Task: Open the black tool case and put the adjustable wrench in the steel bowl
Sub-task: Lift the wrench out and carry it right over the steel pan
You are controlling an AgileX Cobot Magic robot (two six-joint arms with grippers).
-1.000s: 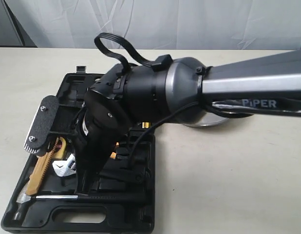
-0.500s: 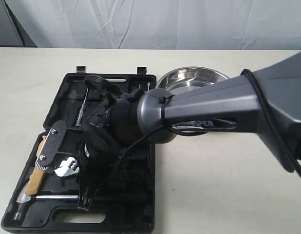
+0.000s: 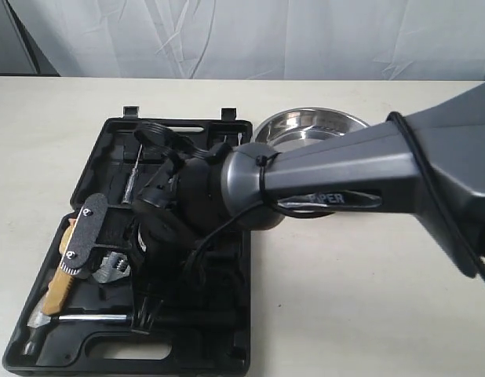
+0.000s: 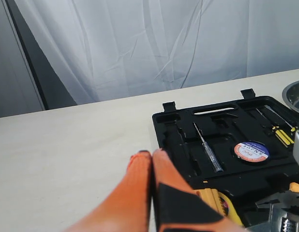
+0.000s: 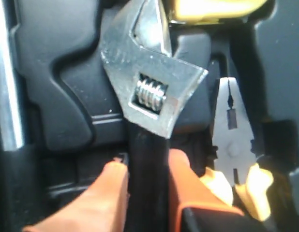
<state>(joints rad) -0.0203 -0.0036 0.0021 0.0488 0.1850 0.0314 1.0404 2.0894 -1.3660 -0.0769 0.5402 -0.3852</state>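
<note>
My right gripper will release the adjustable wrench across the middle of the shiny bottom inside the steel bowl (image 3: pixel 322 163).
The black tool case (image 3: pixel 109 137) lies open on the table at the left. My right arm (image 3: pixel 187 196) reaches across into it. In the right wrist view my right gripper (image 5: pixel 147 169) is shut on the black handle of the adjustable wrench (image 5: pixel 149 92), just behind its silver head (image 3: pixel 115 269). Whether the wrench is out of its slot I cannot tell. The steel bowl (image 3: pixel 305 124) stands behind the case's right corner, partly hidden by the arm. My left gripper (image 4: pixel 152 159) is shut and empty, beside the case's (image 4: pixel 207 121) outer edge.
Pliers (image 5: pixel 231 140) lie beside the wrench, a hammer (image 3: pixel 93 317) along the case's near side, a tan-handled tool (image 3: pixel 56 289) past the wrench head. A black two-screw plate (image 3: pixel 83 232) hangs above the case's left side. The lid holds a tester screwdriver (image 4: pixel 207 150) and a tape roll (image 4: pixel 251 149).
The right forearm swung towards the camera, uncovering the bowl, and the wrist sank lower over the case. Over the last half second my right gripper closed on the wrench and began to move.
</note>
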